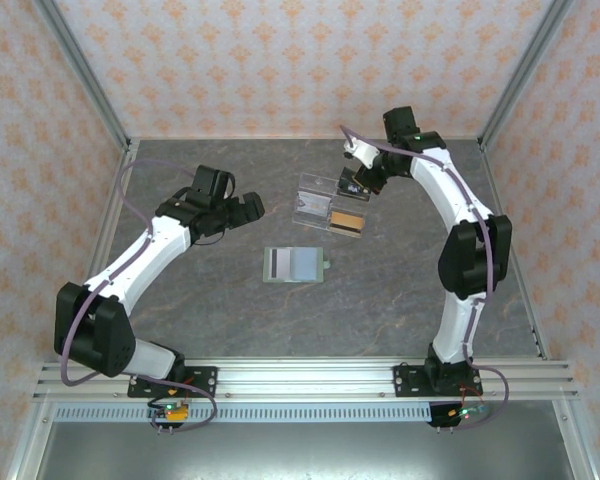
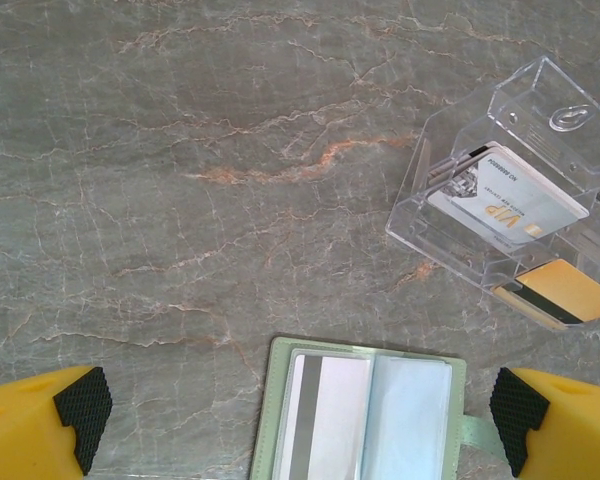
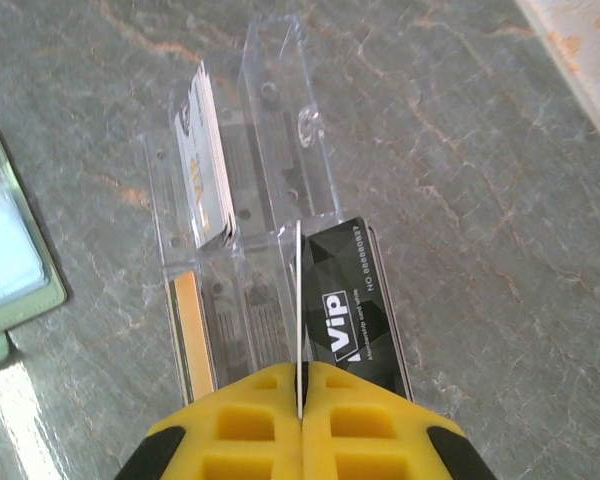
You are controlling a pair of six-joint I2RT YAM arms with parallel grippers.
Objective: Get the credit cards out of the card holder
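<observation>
Next, I set the black card, now held over the acrylic stand, down against the other black VIP card in the clear acrylic stand point(image 1: 354, 186) point(image 3: 342, 310) with my right gripper.
The pale green card holder point(image 1: 295, 264) lies open on the table, and a card with a dark stripe point(image 2: 325, 420) sits in its left pocket. My left gripper point(image 1: 244, 208) hovers open, back and left of the card holder point(image 2: 365, 415), touching nothing. My right gripper point(image 1: 359, 183) is shut on a thin black card point(image 3: 299, 300) seen edge-on, held over the clear acrylic stand point(image 1: 318, 203). The stand point(image 3: 280, 130) holds white cards point(image 3: 205, 170). A black VIP card point(image 3: 355, 300) and an orange card point(image 3: 185, 335) sit in its other compartments.
The grey marble table point(image 1: 400, 290) is walled at the back and both sides by patterned panels. An aluminium rail point(image 1: 310, 375) carrying both arm bases runs along the near edge. Bare tabletop stretches in front of the card holder.
</observation>
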